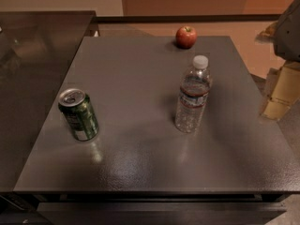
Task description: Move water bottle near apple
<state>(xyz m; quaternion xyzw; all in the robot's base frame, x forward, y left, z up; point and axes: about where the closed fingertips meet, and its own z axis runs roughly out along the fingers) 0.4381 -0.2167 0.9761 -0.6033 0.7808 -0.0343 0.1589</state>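
Next, I move my gripper over to the label band (193,93) that goes around the middle of the water bottle, and close it there.
The water bottle (192,97) is clear and ribbed, with a white cap and a dark red-and-white label band. It stands upright right of the middle of the grey table (140,163). The small red apple (186,36) sits at the table's far edge, behind the bottle and well apart from it. My gripper (280,95) shows as a pale yellowish shape at the right edge of the view, beyond the table's right side and to the right of the bottle, touching nothing.
A green soda can (78,114) stands on the left part of the table. A dark glossy counter (33,78) adjoins the table on the left. A wall runs behind the table's far edge.
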